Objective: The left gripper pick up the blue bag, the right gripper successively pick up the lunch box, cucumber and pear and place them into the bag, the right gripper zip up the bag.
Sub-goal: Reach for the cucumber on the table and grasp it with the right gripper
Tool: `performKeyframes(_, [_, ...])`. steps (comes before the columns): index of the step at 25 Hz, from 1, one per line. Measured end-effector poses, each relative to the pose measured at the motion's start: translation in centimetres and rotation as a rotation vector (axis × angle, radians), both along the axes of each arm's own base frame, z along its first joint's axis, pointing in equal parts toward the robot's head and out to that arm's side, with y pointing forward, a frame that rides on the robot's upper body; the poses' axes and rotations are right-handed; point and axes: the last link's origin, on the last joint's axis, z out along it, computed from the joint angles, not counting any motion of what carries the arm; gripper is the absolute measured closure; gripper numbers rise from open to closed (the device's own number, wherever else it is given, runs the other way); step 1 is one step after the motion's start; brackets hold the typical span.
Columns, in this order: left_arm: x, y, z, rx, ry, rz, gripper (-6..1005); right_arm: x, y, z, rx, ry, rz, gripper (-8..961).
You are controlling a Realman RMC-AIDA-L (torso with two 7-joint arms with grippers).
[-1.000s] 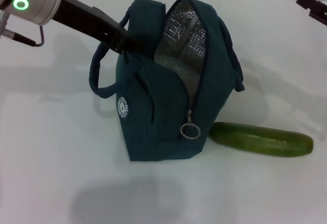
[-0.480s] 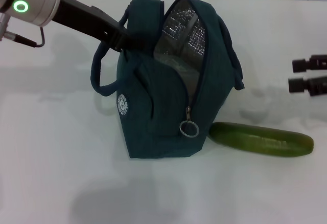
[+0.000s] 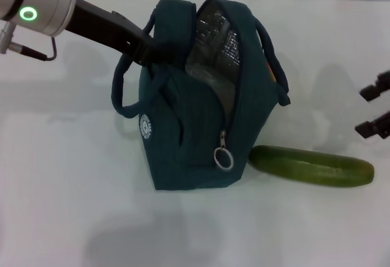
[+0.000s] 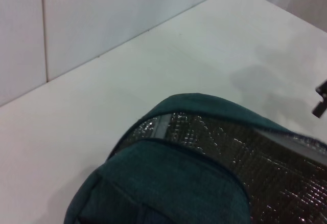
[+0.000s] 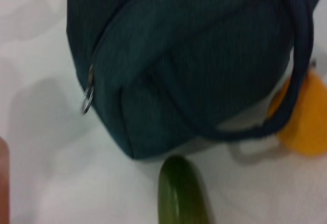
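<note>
The cucumber will be grabbed by my right gripper around the middle of its body point(image 3: 326, 167), slightly toward the end of it that is away from the blue bag.
The blue bag point(image 3: 195, 121) stands upright in the middle of the white table, its zipper open and the foil lining showing. My left gripper point(image 3: 148, 46) is shut on the bag's top edge by the near handle. A pale rim inside the opening looks like the lunch box point(image 3: 209, 77). The cucumber point(image 3: 311, 165) lies on the table right of the bag. My right gripper point(image 3: 373, 108) is open and empty at the right edge, above the cucumber's far end. The pear point(image 5: 304, 121) sits behind the bag, mostly hidden in the head view.
The zipper's metal ring pull point(image 3: 223, 158) hangs at the bag's front corner. One loop handle point(image 3: 122, 90) droops to the left and the other point(image 3: 277, 72) to the right. A wall runs along the table's back edge.
My right gripper came down from the top right corner to the right edge above the cucumber, its fingers now wider apart. The bag and left gripper shifted only slightly.
</note>
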Motion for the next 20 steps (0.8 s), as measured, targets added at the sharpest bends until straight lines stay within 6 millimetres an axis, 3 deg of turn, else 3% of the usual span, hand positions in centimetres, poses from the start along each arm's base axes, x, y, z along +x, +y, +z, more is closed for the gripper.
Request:
performKeyframes(8, [0.1,0.1,-0.3,-0.011,-0.001,-0.013,959,-5.1,0.8,-2.8,-0.081,-0.176,0.079,91])
performKeyframes(20, [0.1,-0.1,-0.6,-0.017,-0.012,-0.02,963,-6.8,0.1,-7.1,-0.16,-0.336,0.146,91])
